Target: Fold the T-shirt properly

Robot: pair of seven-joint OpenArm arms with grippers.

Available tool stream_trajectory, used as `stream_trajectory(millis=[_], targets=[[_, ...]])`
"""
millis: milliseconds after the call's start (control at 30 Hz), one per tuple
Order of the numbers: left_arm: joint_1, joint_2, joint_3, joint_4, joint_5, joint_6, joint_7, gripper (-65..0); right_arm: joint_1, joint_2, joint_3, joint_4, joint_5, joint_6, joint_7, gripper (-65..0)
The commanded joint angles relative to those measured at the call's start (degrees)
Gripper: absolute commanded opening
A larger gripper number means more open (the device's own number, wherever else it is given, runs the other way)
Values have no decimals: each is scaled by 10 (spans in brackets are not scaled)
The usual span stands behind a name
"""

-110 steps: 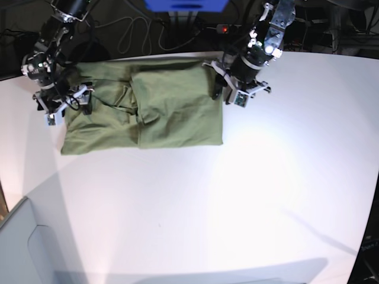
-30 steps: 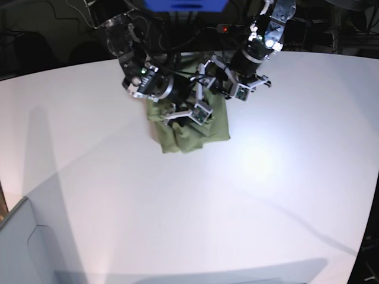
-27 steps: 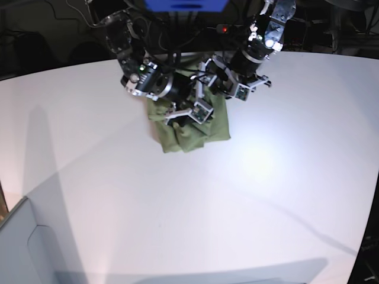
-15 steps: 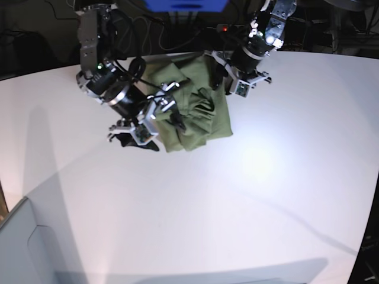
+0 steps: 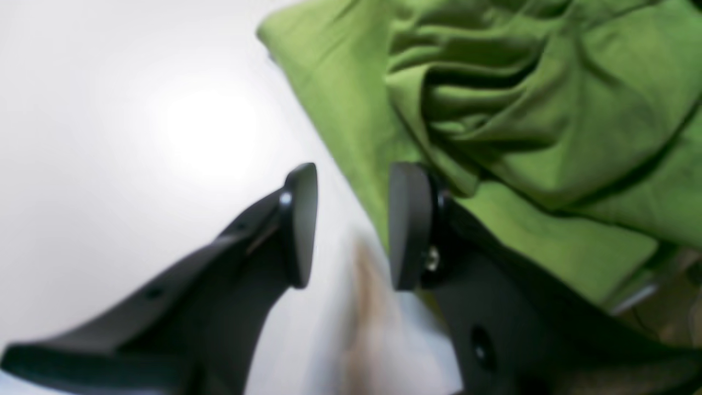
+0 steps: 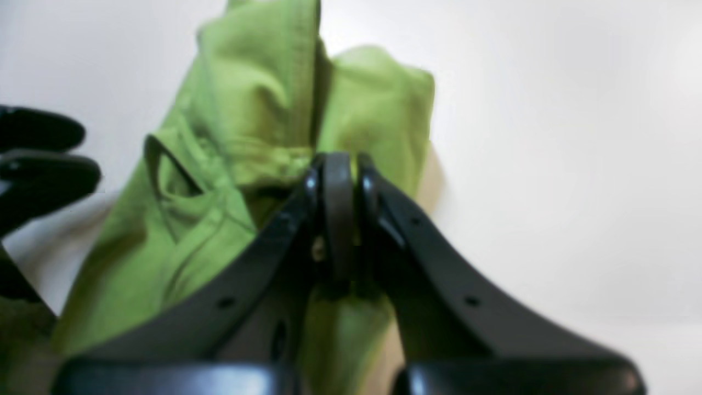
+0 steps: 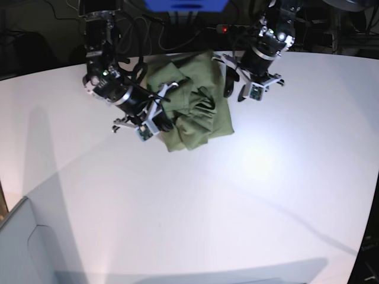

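My right gripper, now at the T-shirt's edge, should take that fold point(image 7: 203, 107), the crumpled one lying doubled across the T-shirt's middle, and spread it open.
The olive-green T-shirt point(image 7: 195, 112) lies bunched in a thick, wrinkled heap at the back of the white table point(image 7: 237, 207). My right gripper point(image 7: 161, 118) is at the heap's left edge. In the right wrist view this gripper point(image 6: 348, 181) is shut on a raised fold of the T-shirt point(image 6: 258, 120), with cloth running between the fingers. My left gripper point(image 7: 234, 89) is at the heap's upper right edge. In the left wrist view it point(image 5: 351, 225) is open and empty over bare table, one finger point(image 5: 408, 225) against the T-shirt point(image 5: 548, 109).
Cables and dark equipment run behind the table's far edge, with a blue object point(image 7: 186, 5) at top centre. A grey panel point(image 7: 23, 248) stands at the lower left corner. White tabletop extends in front and to the right of the shirt.
The shirt went from a flat fold to a bunched heap. In the last half second my right gripper moved onto its left edge and shut on cloth; my left gripper drew slightly right.
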Motion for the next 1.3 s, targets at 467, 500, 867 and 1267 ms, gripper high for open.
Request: stream_trajectory(millis=[467,500,867,1267], targets=[[43,14,-186,57,-52,1,-13,-438,56,-28,-175,-59,9,2,20,-649],[45,14,-200,57,-71,1,-13,-438,57,-27,-186,-55,9,2,20,-649],[45,11,-244,51,-160,1,-12,-437,6,22,-79,102,10,1,14,-648],[29,13,-218,43,-159,1,-12,-437,-34,51,64,114,9,5,-39,-469]])
